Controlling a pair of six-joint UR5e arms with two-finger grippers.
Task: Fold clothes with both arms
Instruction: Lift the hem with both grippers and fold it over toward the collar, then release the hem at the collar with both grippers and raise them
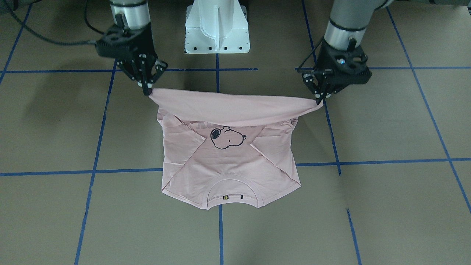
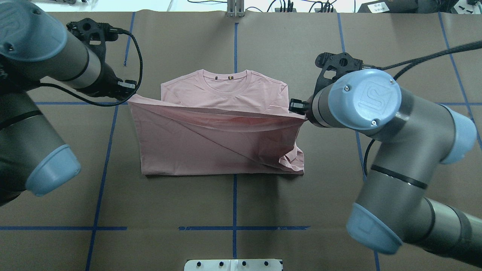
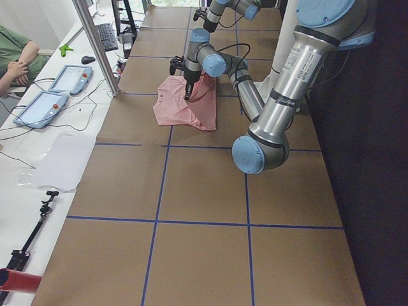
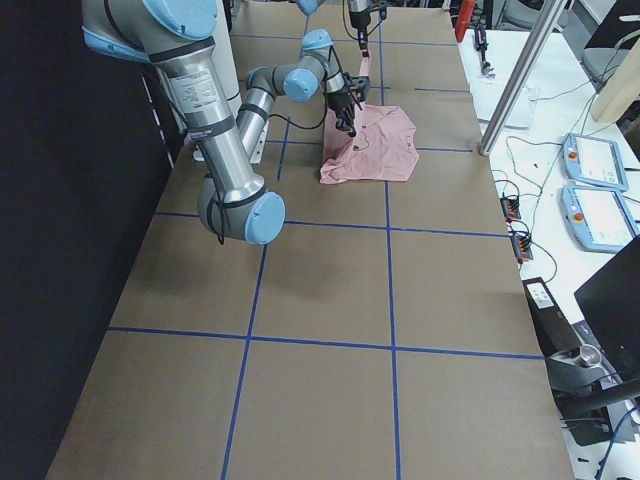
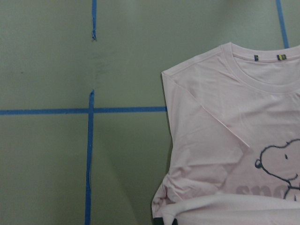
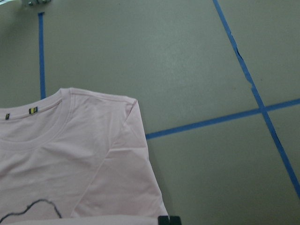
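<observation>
Next, I let go of the T-shirt hem corner in my left gripper, now lifted above the shirt's lower half, just past the T-shirt's shoulder tip (image 1: 308,189) (image 5: 151,66) on that gripper's own side.
The pale pink T-shirt (image 1: 228,162) lies front-up on the brown table with both sleeves folded in and its collar (image 1: 232,191) away from the robot. The Snoopy print (image 1: 227,138) is partly showing. My left gripper (image 1: 319,100) is shut on one corner of the bottom hem, and my right gripper (image 1: 147,90) is shut on the other. The hem is stretched taut between them, lifted above the shirt's lower half. In the overhead view the plain pink back (image 2: 211,139) of the raised part faces up between the left gripper (image 2: 130,96) and the right gripper (image 2: 297,109).
The white pedestal base (image 1: 217,25) stands behind the shirt. Blue tape lines (image 1: 92,171) grid the table. In the exterior left view a side table holds two tablets (image 3: 54,89), an aluminium post (image 3: 95,44) stands at its edge, and an operator (image 3: 16,54) sits there.
</observation>
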